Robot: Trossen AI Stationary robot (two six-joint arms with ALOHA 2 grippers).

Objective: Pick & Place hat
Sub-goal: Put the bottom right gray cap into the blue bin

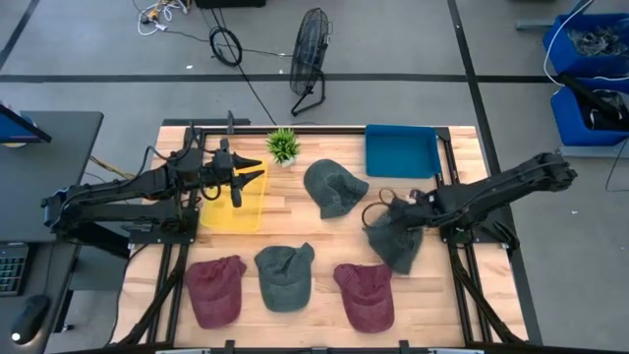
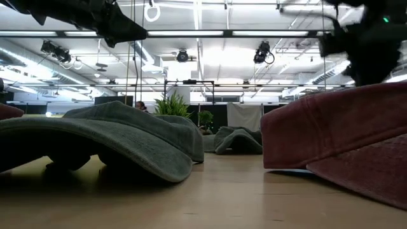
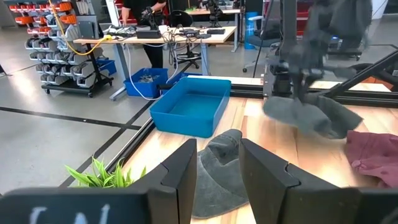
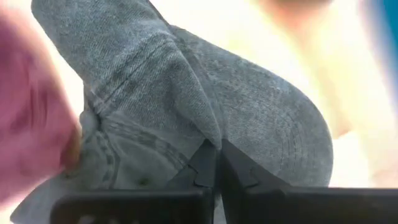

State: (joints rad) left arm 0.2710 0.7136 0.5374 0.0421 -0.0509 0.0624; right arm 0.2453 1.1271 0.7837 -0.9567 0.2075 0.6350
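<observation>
The robot's right gripper needs to release the dark grey hat inside the blue bin [image 1: 401, 155] at the far edge of the table.
A dark grey hat [image 1: 395, 241] hangs from my right gripper [image 1: 401, 210], which is shut on it over the table's right half, in front of the blue bin [image 1: 401, 150]. The left wrist view shows the same hat [image 3: 311, 115] under the right arm. Another grey hat [image 1: 334, 187] lies crown up mid-table. Two red hats [image 1: 214, 290] [image 1: 366, 295] and a grey-green hat [image 1: 285, 277] lie along the near edge. My left gripper [image 1: 248, 177] hovers open over the yellow tray [image 1: 234, 208], touching nothing. My right gripper pinches a raised fold of the grey hat's cloth [image 4: 205, 140] between its two fingers, coming at it from above. The hat hangs below the fingers, slack and crumpled. In the left wrist view its lower edge [image 3: 323, 127] is near the tabletop; whether it touches, I cannot tell.
A small potted plant [image 1: 283, 146] stands at the far edge between the tray and the blue bin. Metal frame rails run along the table's sides [image 1: 447, 177]. Bare wood shows between the mid-table hat and the near row. A person stands at benches beyond the table [image 3: 140, 9].
</observation>
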